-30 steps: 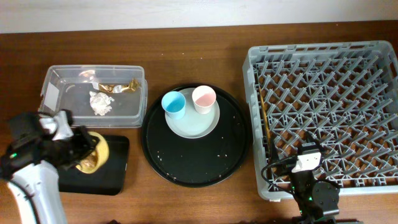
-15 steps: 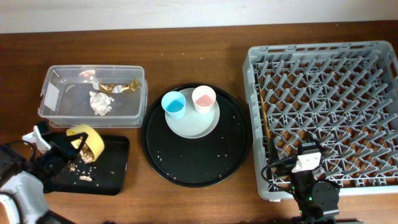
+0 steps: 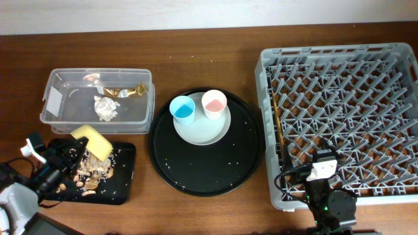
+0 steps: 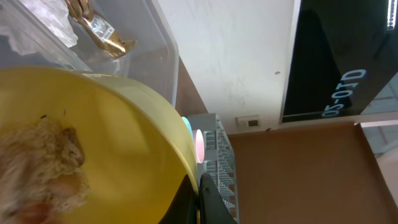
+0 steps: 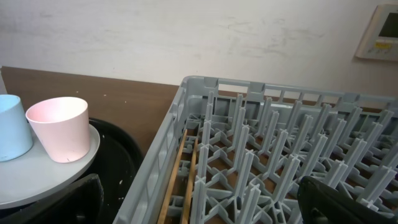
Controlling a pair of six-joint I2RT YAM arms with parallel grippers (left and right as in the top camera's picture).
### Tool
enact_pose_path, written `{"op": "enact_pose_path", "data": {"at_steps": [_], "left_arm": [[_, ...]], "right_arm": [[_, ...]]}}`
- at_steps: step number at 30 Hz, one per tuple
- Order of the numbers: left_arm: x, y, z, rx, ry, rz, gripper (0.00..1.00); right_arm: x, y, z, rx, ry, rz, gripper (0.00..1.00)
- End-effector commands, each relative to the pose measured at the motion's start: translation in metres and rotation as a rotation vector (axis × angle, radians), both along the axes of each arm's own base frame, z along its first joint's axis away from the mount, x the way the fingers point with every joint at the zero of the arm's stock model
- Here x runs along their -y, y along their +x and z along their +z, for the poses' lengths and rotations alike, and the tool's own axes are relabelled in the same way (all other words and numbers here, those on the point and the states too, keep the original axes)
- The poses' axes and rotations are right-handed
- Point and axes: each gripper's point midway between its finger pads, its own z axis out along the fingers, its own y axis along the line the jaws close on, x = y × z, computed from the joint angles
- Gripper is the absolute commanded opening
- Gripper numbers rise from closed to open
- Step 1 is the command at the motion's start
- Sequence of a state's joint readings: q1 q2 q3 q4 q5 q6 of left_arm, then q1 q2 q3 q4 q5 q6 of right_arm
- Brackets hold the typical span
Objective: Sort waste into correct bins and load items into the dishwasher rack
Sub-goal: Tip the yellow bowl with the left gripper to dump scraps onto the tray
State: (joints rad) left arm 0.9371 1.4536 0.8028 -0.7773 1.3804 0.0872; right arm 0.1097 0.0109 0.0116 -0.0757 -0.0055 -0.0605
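The yellow bowl, now held tipped over the small black tray, will be released by my left gripper on the large round black tray, at a spot just nearer than the pale plate (image 3: 189, 158).
My left gripper (image 3: 73, 154) is shut on the rim of the yellow bowl (image 3: 92, 140), holding it tipped over the small black tray (image 3: 123, 177). Tan food scraps (image 3: 91, 172) lie spilled on that tray. In the left wrist view the bowl (image 4: 118, 143) fills the lower left of the frame, my gripper (image 4: 198, 182) pinches its rim, and some scraps (image 4: 43, 158) still cling inside. The clear tub (image 3: 149, 99) holds the white tissue (image 3: 106, 108) and the gold wrapper (image 3: 124, 91). My right gripper (image 3: 323, 190) is open and empty over the near left corner of the grey rack (image 3: 346, 117).
The blue cup (image 3: 183, 109) and pink cup (image 3: 213, 103) stand on the pale plate (image 3: 204, 132) in the large round black tray (image 3: 206, 171). Wooden chopsticks (image 3: 277, 124) lie in the rack's left side, also in the right wrist view (image 5: 180, 177).
My left gripper has swung the yellow bowl up and tipped it further. The scraps have dropped out onto the small black tray. The right arm has not moved.
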Motion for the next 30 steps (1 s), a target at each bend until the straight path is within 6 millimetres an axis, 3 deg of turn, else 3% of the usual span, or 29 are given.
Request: {"op": "enact_pose_path", "data": {"at_steps": [1, 9, 17, 26, 30], "left_arm": [[0.006, -0.004, 0.014, 0.05, -0.101, -0.006, 0.0], [0.001, -0.008, 0.027, 0.118, -0.137, 0.015, 0.0], [-0.008, -0.007, 0.014, 0.073, -0.069, 0.037, 0.0], [-0.005, -0.008, 0.03, 0.133, -0.145, 0.03, 0.0], [-0.006, -0.008, 0.003, 0.006, -0.036, 0.036, 0.0]], "right_arm": [[-0.003, 0.0, -0.002, -0.003, -0.002, 0.013, 0.98], [-0.003, 0.0, -0.002, -0.003, -0.002, 0.013, 0.98], [-0.003, 0.0, -0.002, -0.003, -0.002, 0.013, 0.98], [-0.003, 0.0, -0.002, -0.003, -0.002, 0.013, 0.98], [-0.003, 0.0, -0.002, -0.003, -0.002, 0.013, 0.98]]}}
